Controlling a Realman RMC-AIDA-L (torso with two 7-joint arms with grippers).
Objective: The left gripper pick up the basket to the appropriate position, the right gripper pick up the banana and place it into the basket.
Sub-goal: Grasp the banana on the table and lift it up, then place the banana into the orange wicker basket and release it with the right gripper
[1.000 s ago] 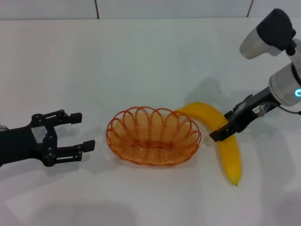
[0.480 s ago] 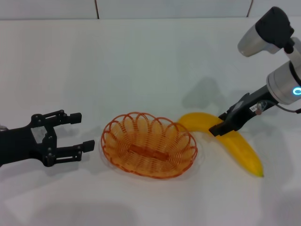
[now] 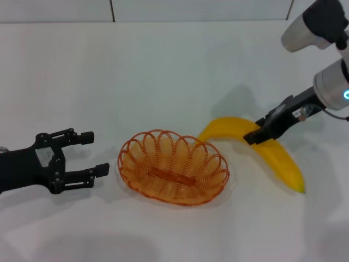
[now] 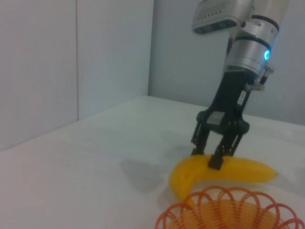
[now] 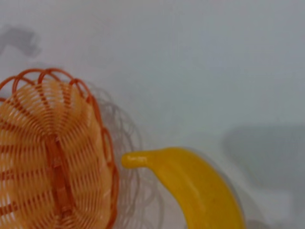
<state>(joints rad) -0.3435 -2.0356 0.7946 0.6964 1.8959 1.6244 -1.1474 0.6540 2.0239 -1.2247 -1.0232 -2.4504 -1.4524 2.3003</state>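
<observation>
The robot's right gripper needs to release the banana lengthwise across the middle of the orange wicker basket (image 3: 166, 171) (image 5: 59, 165).
The orange wicker basket (image 3: 173, 166) stands on the white table, left of the yellow banana (image 3: 275, 158). My right gripper (image 3: 252, 138) is shut on the banana near its middle, a finger on each side, and holds it low over the table. The left wrist view shows that grip (image 4: 207, 157) on the banana (image 4: 248, 171), with the basket rim (image 4: 228, 210) in front. The right wrist view shows the banana's stem end (image 5: 190, 176) beside the basket (image 5: 52, 152). My left gripper (image 3: 97, 153) is open and empty, a little left of the basket and pointing at it.
The white table (image 3: 163, 71) runs back to a pale wall (image 3: 163, 8) with vertical panel seams. The right arm's upper links (image 3: 316, 27) hang over the table's far right corner.
The right gripper swung the banana so its tip points right, and the basket slid slightly left. Since half a second ago, gripper and banana have shifted a little farther back together. The left gripper stayed still.
</observation>
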